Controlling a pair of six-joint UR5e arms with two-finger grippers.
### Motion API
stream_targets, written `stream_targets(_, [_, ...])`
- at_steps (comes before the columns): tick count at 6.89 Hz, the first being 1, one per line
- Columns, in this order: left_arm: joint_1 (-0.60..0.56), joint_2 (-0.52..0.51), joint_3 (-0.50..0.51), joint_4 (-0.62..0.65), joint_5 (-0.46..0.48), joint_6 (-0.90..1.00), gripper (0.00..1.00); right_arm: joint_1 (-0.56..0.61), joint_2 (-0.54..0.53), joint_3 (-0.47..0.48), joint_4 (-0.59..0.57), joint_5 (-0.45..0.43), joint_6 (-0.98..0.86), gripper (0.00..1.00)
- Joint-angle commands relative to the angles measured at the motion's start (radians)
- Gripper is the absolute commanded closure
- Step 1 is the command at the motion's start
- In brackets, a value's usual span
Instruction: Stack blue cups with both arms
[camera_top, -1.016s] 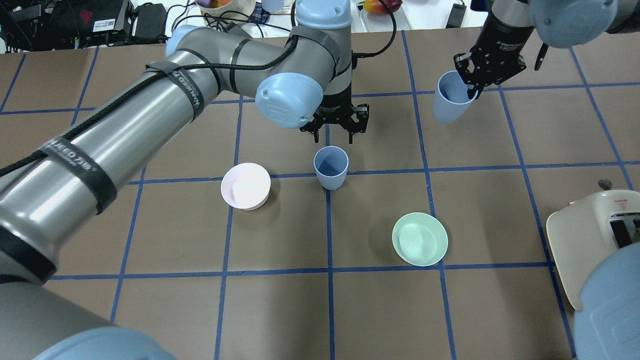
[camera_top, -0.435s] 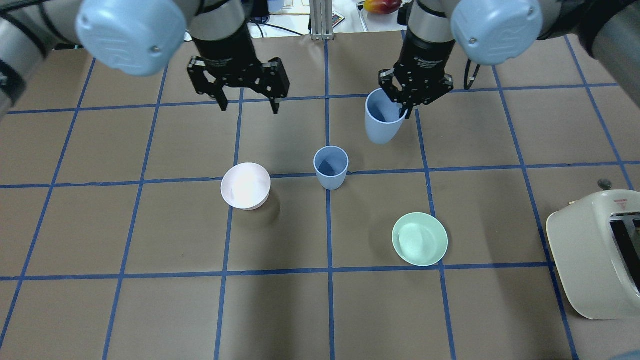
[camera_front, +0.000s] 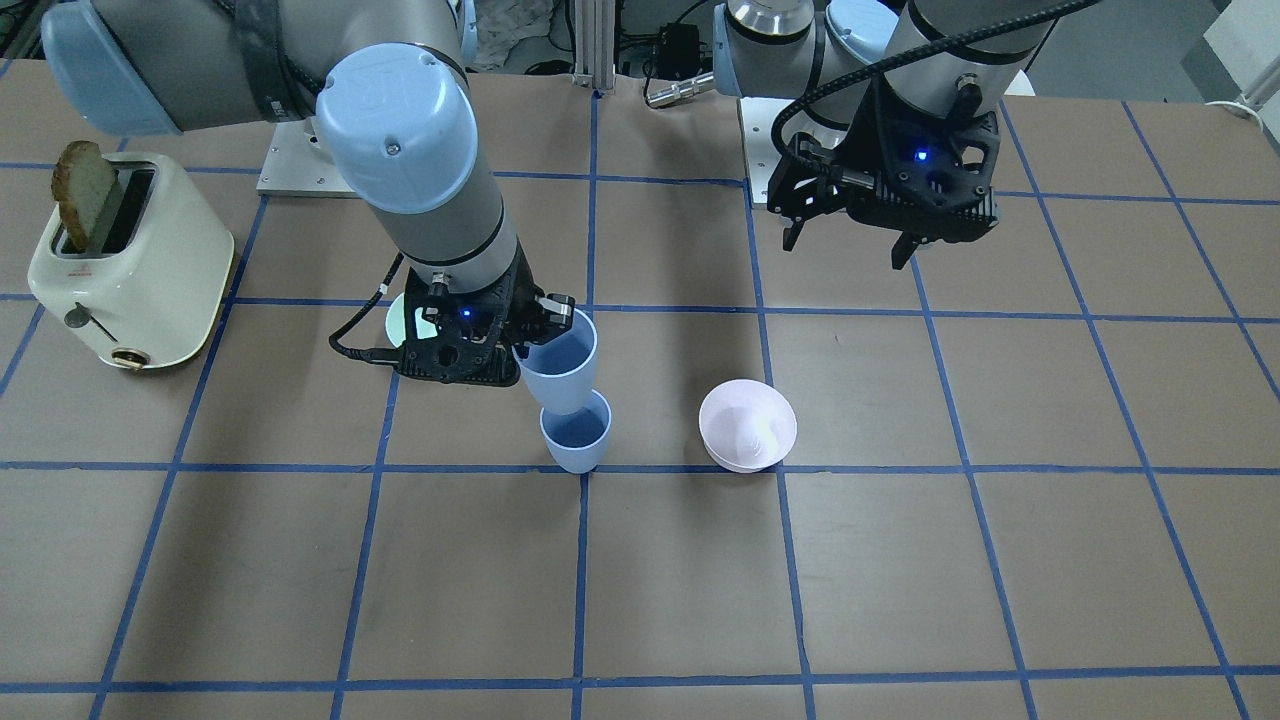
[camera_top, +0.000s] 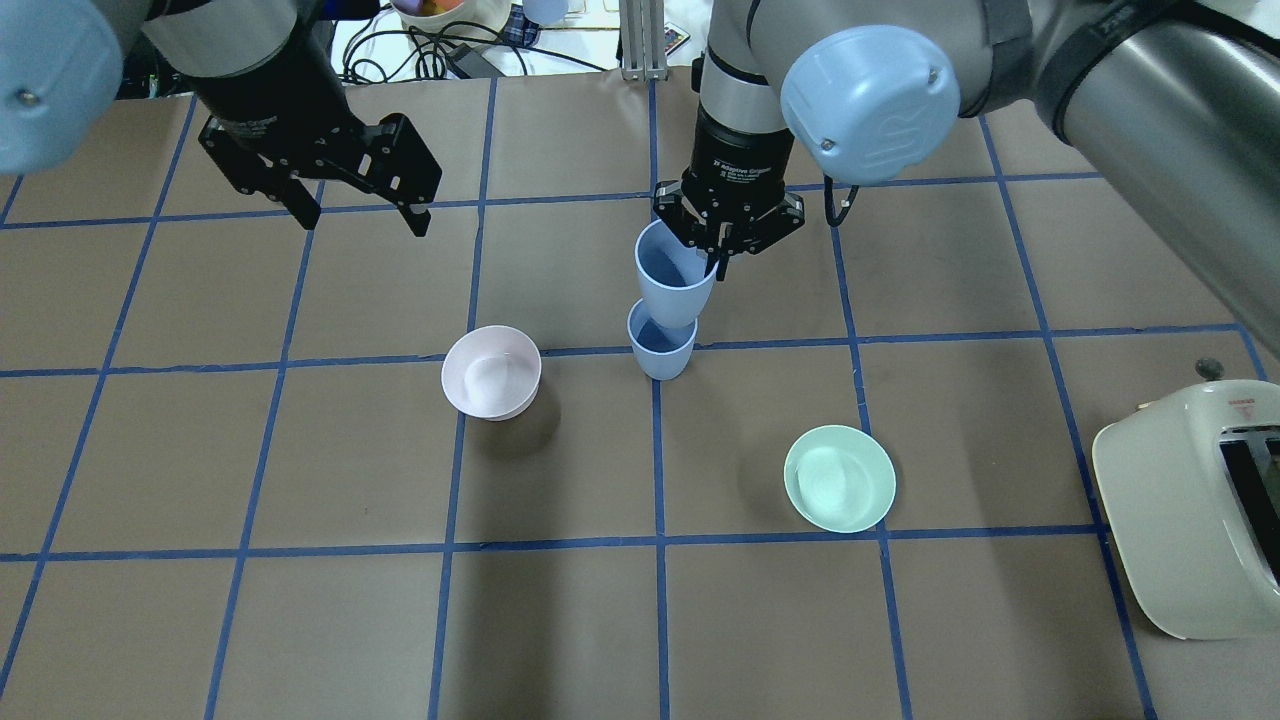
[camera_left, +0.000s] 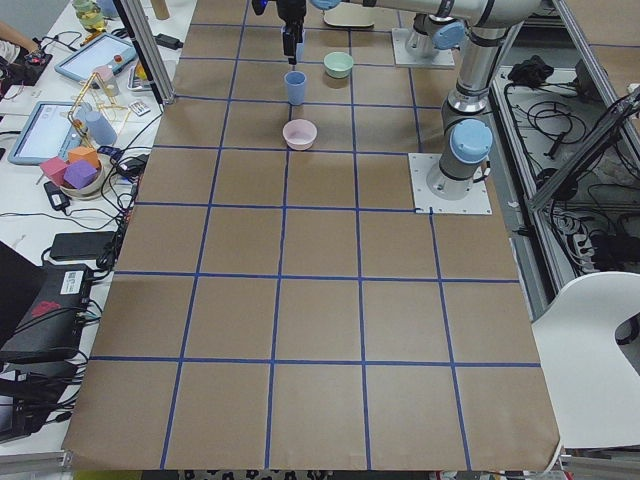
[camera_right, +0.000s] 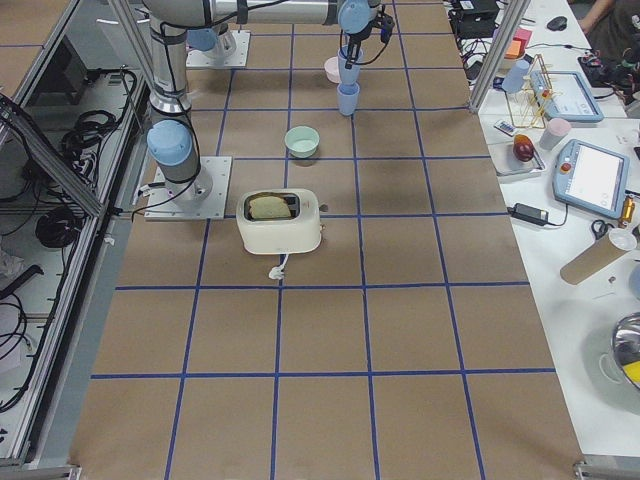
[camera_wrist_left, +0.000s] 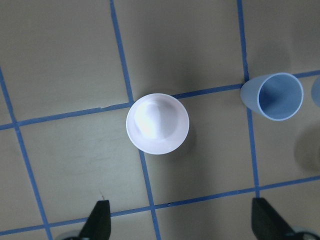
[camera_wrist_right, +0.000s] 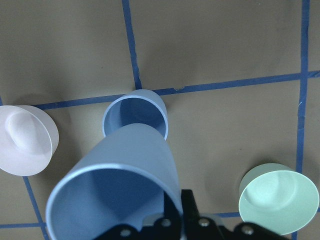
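Note:
The blue cup (camera_front: 575, 422) (camera_wrist_right: 135, 115) is standing on the middle of the table. Next, I let go of the second blue cup inside it with my right gripper.
One blue cup (camera_top: 660, 352) stands upright on the table's middle; it also shows in the front view (camera_front: 575, 442) and both wrist views (camera_wrist_left: 272, 96) (camera_wrist_right: 135, 116). My right gripper (camera_top: 722, 240) (camera_front: 540, 322) is shut on the rim of the second blue cup (camera_top: 676, 283) (camera_front: 560, 370) (camera_wrist_right: 115, 195). It holds that cup tilted, right above the standing one, base at its rim. I cannot tell whether they touch. My left gripper (camera_top: 362, 220) (camera_front: 845, 250) is open and empty, high over the table to the far left of the cups.
A pale pink bowl (camera_top: 491, 372) (camera_wrist_left: 157, 122) sits left of the standing cup. A mint-green bowl (camera_top: 839, 478) (camera_wrist_right: 277, 197) sits nearer, to its right. A cream toaster (camera_top: 1190, 500) with toast stands at the right edge.
My right gripper has carried its cup left and nearer, from the far right to just over the standing cup. My left arm has swung away from the standing cup to the far left, still open.

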Motion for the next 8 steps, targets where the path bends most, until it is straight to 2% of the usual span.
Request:
stream_targets(1, [0.013, 0.052, -0.095, 0.118, 0.001, 0.014, 0.0, 0.009, 0.035, 0.0, -0.004, 0.004, 0.019, 1.0])
stream_targets(4, [0.013, 0.053, -0.097, 0.136, 0.001, 0.011, 0.0, 0.009, 0.078, 0.002, -0.083, 0.004, 0.021, 1.0])
stream_targets(7, [0.012, 0.053, -0.097, 0.136, 0.001, 0.009, 0.0, 0.007, 0.084, 0.002, -0.085, -0.013, 0.019, 1.0])
stream_targets(8, [0.012, 0.055, -0.099, 0.136, 0.001, 0.009, 0.0, 0.007, 0.084, 0.003, -0.087, -0.014, 0.021, 0.41])
